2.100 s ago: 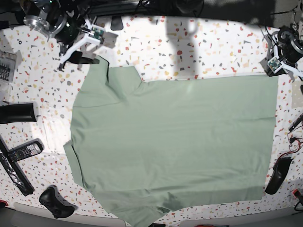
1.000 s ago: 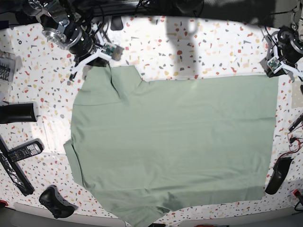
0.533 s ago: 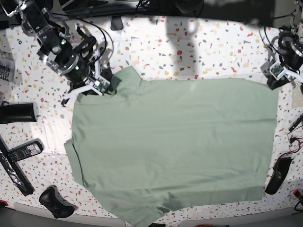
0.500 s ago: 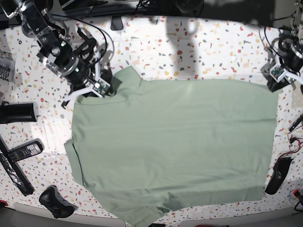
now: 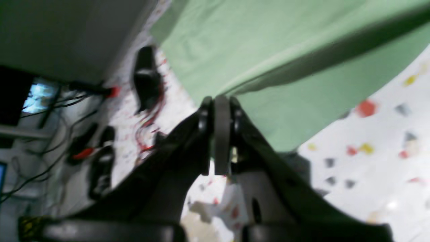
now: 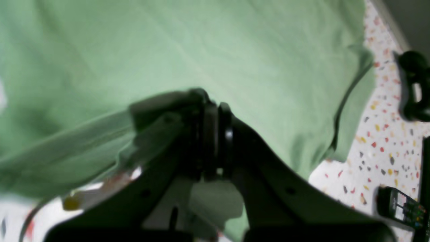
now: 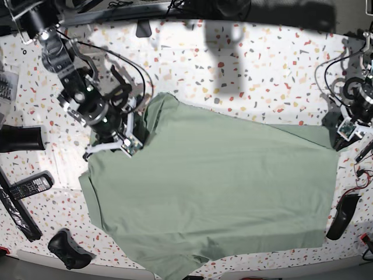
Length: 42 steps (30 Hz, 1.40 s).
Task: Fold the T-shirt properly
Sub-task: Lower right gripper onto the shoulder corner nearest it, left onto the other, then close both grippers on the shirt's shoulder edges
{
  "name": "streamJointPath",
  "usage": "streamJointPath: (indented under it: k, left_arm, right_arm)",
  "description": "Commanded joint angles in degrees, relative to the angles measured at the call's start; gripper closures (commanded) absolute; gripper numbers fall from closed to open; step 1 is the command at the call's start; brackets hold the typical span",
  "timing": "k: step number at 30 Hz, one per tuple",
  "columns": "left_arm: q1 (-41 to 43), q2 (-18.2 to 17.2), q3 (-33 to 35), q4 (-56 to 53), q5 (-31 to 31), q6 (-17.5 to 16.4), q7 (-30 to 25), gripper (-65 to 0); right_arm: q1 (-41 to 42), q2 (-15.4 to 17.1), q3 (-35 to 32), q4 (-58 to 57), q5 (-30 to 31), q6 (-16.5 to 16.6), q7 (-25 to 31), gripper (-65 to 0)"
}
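Note:
My right gripper needs to release the T-shirt's near edge, now lifted and drawn outward, on the spread fabric just inside the sleeve (image 7: pixel 125 208) (image 6: pixel 299 93) near the game controller.
The pale green T-shirt (image 7: pixel 215 186) lies spread across the terrazzo table, its back edge lifted and drawn toward the front. My right gripper (image 7: pixel 131 143) sits at the shirt's back corner by the sleeve, shut on the fabric. In the right wrist view, this gripper (image 6: pixel 213 104) has its jaws pressed together with the T-shirt (image 6: pixel 201 43) bunched at the tips. My left gripper (image 7: pixel 341 139) is at the other back corner, shut on the hem. The left wrist view shows the closed gripper (image 5: pixel 218 101) with a raised fold of T-shirt (image 5: pixel 268 40) running from its tips.
At the left edge are a black cylinder (image 7: pixel 22 139), a remote control (image 7: pixel 26 188), a long black strip (image 7: pixel 17 213) and a game controller (image 7: pixel 69 249). A black oblong object (image 7: pixel 341 217) and cables lie at the right edge.
Both grippers have moved toward the front, pulling the shirt's back edge with them over the shirt. The held edge, straighter before, now slants and peaks close to my right gripper.

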Motion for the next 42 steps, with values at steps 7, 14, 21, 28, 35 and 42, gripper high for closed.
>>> streamJointPath:
  k: [7,14,21,28,35,42]
  left_arm:
    - [-9.35,3.26,-0.55,-7.50,-0.44,0.26,0.59,0.0]
    - [-16.90,4.15,-0.55,-15.10,-3.41,0.22,0.52,0.0]
    - [-20.26,5.46,-0.55,-16.13,-14.51,-1.73,0.85,0.0]
    - [-23.39,8.96,-0.55,-25.00,-14.49,-1.88,1.18,0.0]
    - [-28.17,9.55,-0.55,-34.82,-14.49,-1.66,0.94,0.0]
    - [-28.35,9.55,-0.55,-35.10,-14.23,-1.66,0.20,0.0]
  right_arm:
    - [9.92,-4.61,0.57,-6.82,-0.33,-0.59,0.74,0.0]
    - [17.25,-7.43,0.57,-12.50,1.09,-0.50,-0.96,0.0]
    - [25.92,-12.52,0.57,-23.76,2.01,-0.48,-0.76,0.0]
    - [31.06,-16.83,0.57,-32.46,1.99,-0.52,0.15,0.0]
    - [31.45,-17.53,0.63,-33.38,0.79,-7.93,0.04,0.0]
    - [31.41,-17.53,0.63,-33.38,-1.01,-10.25,-0.11,0.0]
